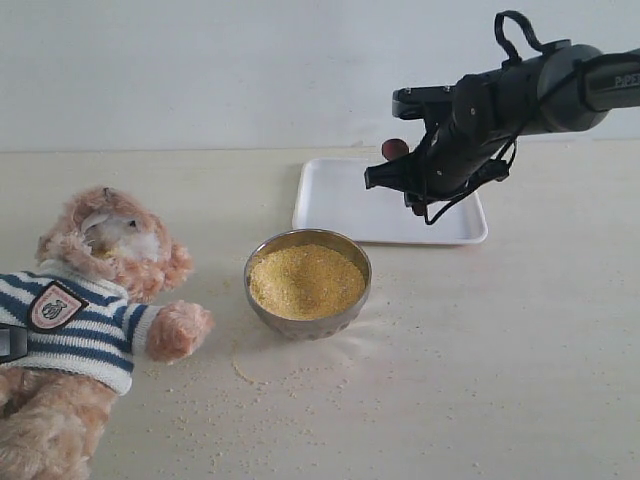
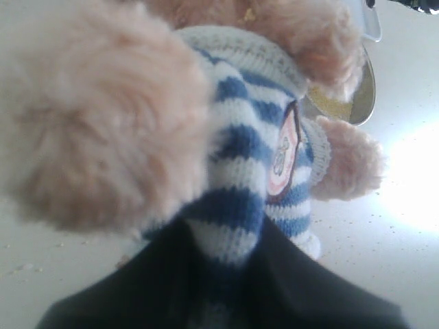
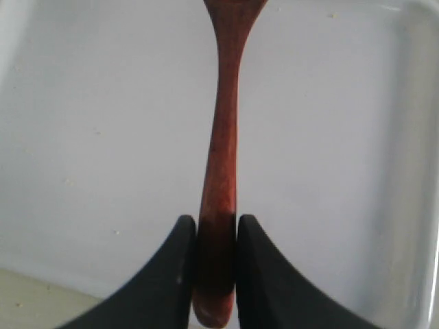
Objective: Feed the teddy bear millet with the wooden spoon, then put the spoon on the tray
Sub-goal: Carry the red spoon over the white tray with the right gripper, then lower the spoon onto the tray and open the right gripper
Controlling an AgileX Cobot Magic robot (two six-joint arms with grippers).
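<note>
The robot's right gripper should put the wooden spoon down in the middle of the white tray [image 1: 404, 193] [image 3: 223, 137], with the spoon's bowl end toward the wall.
The teddy bear [image 1: 90, 300] lies at the left of the table in its striped shirt; up close, the teddy bear [image 2: 260, 137] has its shirt pinched by my left gripper [image 2: 230, 233], which is shut on it. The left gripper [image 1: 10, 342] barely shows at the frame edge. Millet [image 1: 305, 280] fills the steel bowl [image 1: 345, 318] in the middle. My right gripper [image 1: 392, 172] hovers over the white tray [image 1: 340, 205], shut on the handle of the wooden spoon [image 3: 223, 151]. The wooden spoon [image 1: 395, 149] has its bowl poking out behind the gripper. The tray [image 3: 103, 137] fills the right wrist view beneath the right gripper [image 3: 216, 229].
Millet grains [image 1: 290, 385] lie scattered on the table in front of the bowl and near the bear. The bowl [image 2: 360, 103] sits just past the bear's arm. The wall stands behind the tray.
</note>
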